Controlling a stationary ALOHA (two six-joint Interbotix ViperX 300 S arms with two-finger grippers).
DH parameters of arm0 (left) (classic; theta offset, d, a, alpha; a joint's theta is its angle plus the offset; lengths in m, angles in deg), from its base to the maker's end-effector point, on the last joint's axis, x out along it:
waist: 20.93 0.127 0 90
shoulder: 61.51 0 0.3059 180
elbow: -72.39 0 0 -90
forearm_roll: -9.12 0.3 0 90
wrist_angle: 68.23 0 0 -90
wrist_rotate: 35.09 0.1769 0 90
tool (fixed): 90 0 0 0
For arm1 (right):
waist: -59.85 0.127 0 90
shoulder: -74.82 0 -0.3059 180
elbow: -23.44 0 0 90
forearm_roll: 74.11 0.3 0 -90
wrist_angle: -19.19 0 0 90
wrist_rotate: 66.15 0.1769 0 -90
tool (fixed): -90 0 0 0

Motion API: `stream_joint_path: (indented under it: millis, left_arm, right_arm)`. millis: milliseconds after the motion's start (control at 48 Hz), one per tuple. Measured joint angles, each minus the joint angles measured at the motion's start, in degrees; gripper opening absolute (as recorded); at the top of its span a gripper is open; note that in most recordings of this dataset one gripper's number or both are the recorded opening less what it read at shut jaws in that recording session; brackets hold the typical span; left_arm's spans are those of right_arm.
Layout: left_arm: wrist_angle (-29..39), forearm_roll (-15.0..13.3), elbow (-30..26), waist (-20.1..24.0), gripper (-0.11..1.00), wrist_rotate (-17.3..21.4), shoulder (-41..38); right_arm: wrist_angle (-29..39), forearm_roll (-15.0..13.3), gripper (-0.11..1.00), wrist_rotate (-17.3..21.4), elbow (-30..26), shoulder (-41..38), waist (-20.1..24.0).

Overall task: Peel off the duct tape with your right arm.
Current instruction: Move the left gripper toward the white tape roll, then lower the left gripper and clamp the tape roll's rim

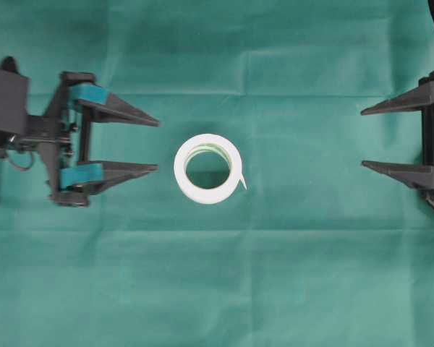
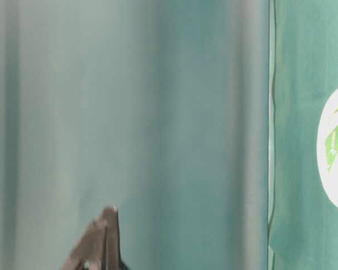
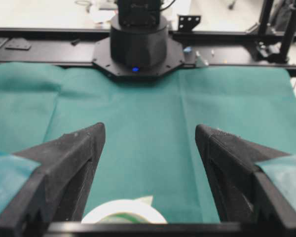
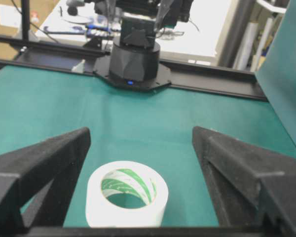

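My left gripper should next grip the right side of the duct tape [image 1: 202,195], as seen from my left wrist, with one finger inside its hole. That will leave the tape's loose end free.
The duct tape [image 1: 208,168] is a white roll with a green-striped core, lying flat in the middle of the green cloth. Its short loose strip end [image 1: 241,181] sticks out on the right side. My right gripper [image 1: 363,138] stands open far to the right of the roll, fingers pointing at it, nothing between them. My left gripper [image 1: 158,144] is open too, just left of the roll and apart from it. In the right wrist view the duct tape [image 4: 127,199] lies ahead between the spread fingers [image 4: 64,148]. The left wrist view shows only the top of the duct tape [image 3: 123,213].
A green cloth [image 1: 289,289] covers the table, with fold creases. A green curtain [image 2: 129,112] hangs at the side. The opposite arm's black base [image 4: 133,64] and a black rail [image 4: 212,79] sit at the cloth's far edge.
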Motion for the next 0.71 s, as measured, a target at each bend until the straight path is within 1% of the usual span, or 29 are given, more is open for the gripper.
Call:
stream_joint_path:
  millis: [271, 500, 584, 709]
  left_arm:
    - [0.0, 0.0, -5.8, -0.97, 0.78, 0.09, -6.5]
    - [0.79, 0.09, -8.09, -1.05, 0.78, -0.35, -9.49]
    - [2.55, 0.0, -8.79, -1.41, 0.78, -0.79, -9.58]
    - [7.73, 0.0, -10.55, -2.29, 0.78, -1.41, -9.58]
  right_arm:
    - [0.0, 0.09, 0.64, 0.09, 0.0, 0.0, -0.09]
    - [-0.09, 0.09, 0.63, 0.09, 0.09, 0.0, 0.0]
    - [-0.09, 0.09, 0.63, 0.09, 0.0, 0.0, 0.0]
    - [-0.09, 0.09, 0.63, 0.09, 0.0, 0.0, -0.09]
